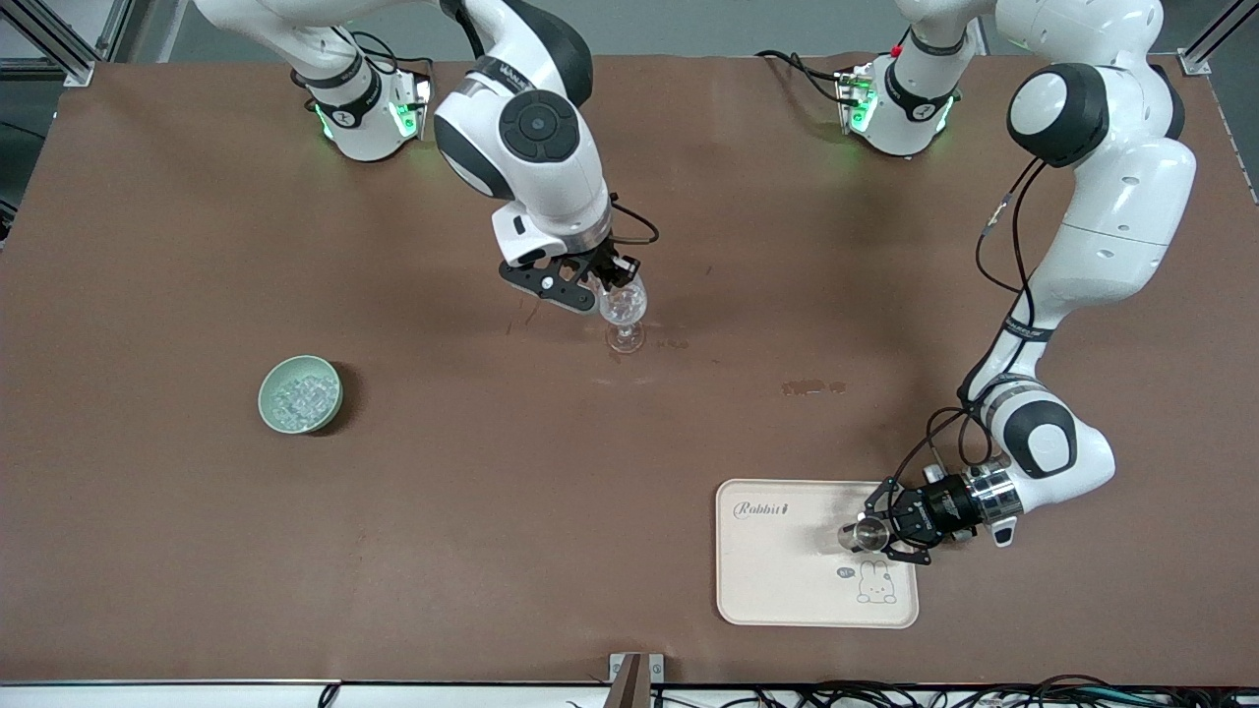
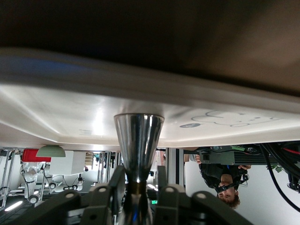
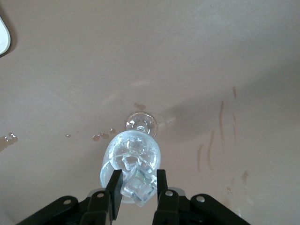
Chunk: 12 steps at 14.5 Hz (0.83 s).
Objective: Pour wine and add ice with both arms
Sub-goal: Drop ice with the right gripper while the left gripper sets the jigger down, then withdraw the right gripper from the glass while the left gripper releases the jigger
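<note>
Next, my right gripper releases the clear ice cube, now held just over the glass's rim, inside the bowl of the wine glass (image 1: 625, 309) (image 3: 135, 151), among the other ice cubes.
A clear wine glass (image 1: 624, 313) stands mid-table with ice cubes in its bowl (image 3: 131, 154). My right gripper (image 1: 612, 279) hangs just over its rim, shut on one clear ice cube (image 3: 139, 188) held between the fingertips (image 3: 138, 182). A pale green bowl (image 1: 300, 394) holding a heap of ice (image 1: 298, 397) sits toward the right arm's end, nearer the front camera. My left gripper (image 1: 873, 535) lies low over the cream tray (image 1: 777, 565), open around the waist of a steel jigger (image 2: 138, 140) whose wide end rests on the tray (image 2: 70, 103).
The tray, printed with a rabbit (image 1: 873, 582), lies near the table's front edge toward the left arm's end. A wet stain (image 1: 813, 387) and small droplets (image 3: 101, 137) mark the brown table near the glass.
</note>
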### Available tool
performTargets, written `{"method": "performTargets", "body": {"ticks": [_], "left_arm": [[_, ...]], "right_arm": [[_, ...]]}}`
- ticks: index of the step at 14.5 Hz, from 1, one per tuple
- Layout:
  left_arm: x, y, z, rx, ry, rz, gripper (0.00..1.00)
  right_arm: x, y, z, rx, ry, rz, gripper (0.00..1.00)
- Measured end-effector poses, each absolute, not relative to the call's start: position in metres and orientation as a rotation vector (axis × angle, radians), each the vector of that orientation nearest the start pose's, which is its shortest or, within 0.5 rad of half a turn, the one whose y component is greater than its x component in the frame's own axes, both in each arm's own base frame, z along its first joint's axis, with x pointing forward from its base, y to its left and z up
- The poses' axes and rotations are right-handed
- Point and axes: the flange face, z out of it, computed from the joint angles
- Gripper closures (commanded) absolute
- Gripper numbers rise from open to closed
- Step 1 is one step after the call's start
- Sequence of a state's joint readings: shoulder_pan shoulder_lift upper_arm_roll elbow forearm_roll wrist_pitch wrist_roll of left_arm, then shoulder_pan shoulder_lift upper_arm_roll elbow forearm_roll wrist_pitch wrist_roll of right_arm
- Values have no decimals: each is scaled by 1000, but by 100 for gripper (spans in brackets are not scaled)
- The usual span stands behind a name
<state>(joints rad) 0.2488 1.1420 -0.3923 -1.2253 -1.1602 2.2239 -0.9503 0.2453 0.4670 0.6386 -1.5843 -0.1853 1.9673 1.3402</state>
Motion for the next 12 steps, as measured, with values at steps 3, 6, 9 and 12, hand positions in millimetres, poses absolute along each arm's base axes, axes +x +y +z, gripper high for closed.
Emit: {"method": "performTargets", "body": {"ticks": [3, 6, 9, 12], "left_arm": [[752, -39, 118, 1251, 1642, -772, 0], [764, -14, 174, 1518, 1625, -634, 0], [758, 20, 247, 1894, 1599, -554, 0], [747, 36, 322, 2268, 1537, -389, 0]], "right_arm": [[474, 478, 395, -3015, 673, 147, 99], [476, 479, 395, -3009, 676, 147, 97], [477, 479, 392, -3011, 678, 153, 92], [478, 480, 388, -3012, 677, 162, 81]]}}
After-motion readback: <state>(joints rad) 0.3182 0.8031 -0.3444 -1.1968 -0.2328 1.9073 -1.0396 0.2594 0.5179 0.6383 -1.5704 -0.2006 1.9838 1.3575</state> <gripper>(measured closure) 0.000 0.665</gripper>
